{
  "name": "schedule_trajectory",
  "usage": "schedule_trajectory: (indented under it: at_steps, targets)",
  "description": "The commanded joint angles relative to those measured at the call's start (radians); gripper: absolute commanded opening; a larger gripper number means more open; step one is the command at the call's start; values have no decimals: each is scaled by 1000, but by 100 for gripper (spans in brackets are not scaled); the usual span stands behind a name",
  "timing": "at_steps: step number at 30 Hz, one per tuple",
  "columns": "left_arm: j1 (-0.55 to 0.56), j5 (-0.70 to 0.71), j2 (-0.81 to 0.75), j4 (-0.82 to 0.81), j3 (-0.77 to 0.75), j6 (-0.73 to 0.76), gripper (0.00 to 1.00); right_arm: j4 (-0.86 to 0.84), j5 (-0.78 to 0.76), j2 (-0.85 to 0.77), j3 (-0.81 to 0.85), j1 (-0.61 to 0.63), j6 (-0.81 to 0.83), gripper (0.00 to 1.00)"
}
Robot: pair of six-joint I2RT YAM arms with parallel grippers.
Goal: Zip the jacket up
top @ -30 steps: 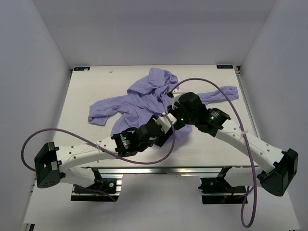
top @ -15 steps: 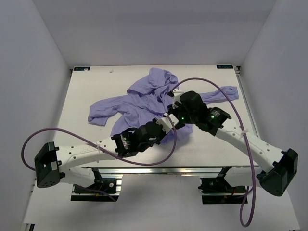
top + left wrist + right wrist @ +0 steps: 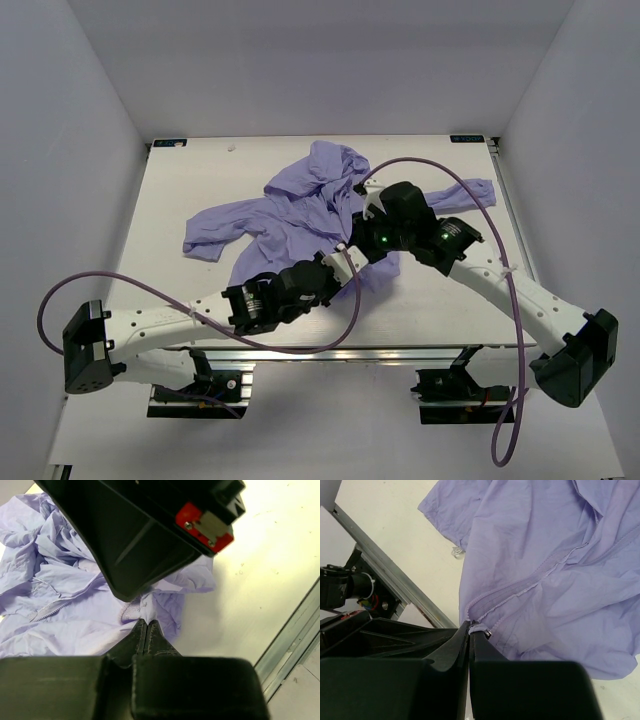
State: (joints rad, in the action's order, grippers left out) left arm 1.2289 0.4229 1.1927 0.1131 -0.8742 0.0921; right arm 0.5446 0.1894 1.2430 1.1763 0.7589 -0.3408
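The left gripper pinches a bunched fold beside the zipper's lower end, so it should take hold again of the hem at the zipper's foot (image 3: pixel 479 627) before the right gripper pulls up.
The lavender jacket (image 3: pixel 290 215) lies crumpled on the white table, hood towards the far side and sleeves spread left and right. My two grippers meet at its near lower front. The left gripper (image 3: pixel 350 256) (image 3: pixel 145 622) is shut, pinching a fold of the jacket's hem (image 3: pixel 142 607) beside the zipper's lower end. The right gripper (image 3: pixel 366 246) (image 3: pixel 471 626) is shut on the small zipper pull tab (image 3: pixel 481 628) at the foot of the zipper (image 3: pixel 520 587). In the left wrist view the right gripper's black body (image 3: pixel 135 535) hangs close above and hides part of the jacket (image 3: pixel 65 605).
The metal rail of the table's near edge (image 3: pixel 395 575) (image 3: pixel 290 645) runs in front of the grippers. A purple cable (image 3: pixel 430 170) arcs over the jacket's right sleeve (image 3: pixel 465 195). White walls close in the table (image 3: pixel 190 290) on three sides.
The left gripper has shut on the jacket's hem. The right gripper, shut all along, has shifted slightly towards the far side; the left arm has swung a little.
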Motion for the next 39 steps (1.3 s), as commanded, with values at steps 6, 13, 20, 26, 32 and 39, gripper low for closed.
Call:
schedule_trajectory:
  at_steps: [6, 13, 20, 26, 32, 39]
  targets:
    - [58, 24, -33, 33, -2, -22, 0, -41, 58, 36, 42, -38, 114, 0]
    - [60, 166, -27, 79, -17, -122, 48, -63, 81, -22, -6, -38, 129, 0]
    - [60, 258, 59, 142, -85, -184, 98, -29, 122, -60, -18, -38, 99, 0]
    - [60, 418, 130, 120, -147, -270, 98, -28, 128, -77, -14, -38, 53, 0]
    - [67, 438, 171, 31, -155, -261, 92, -32, 124, -71, -14, -38, 31, 0]
    - [70, 478, 151, -10, -134, -238, 65, -40, 123, -59, -24, -38, 13, 0]
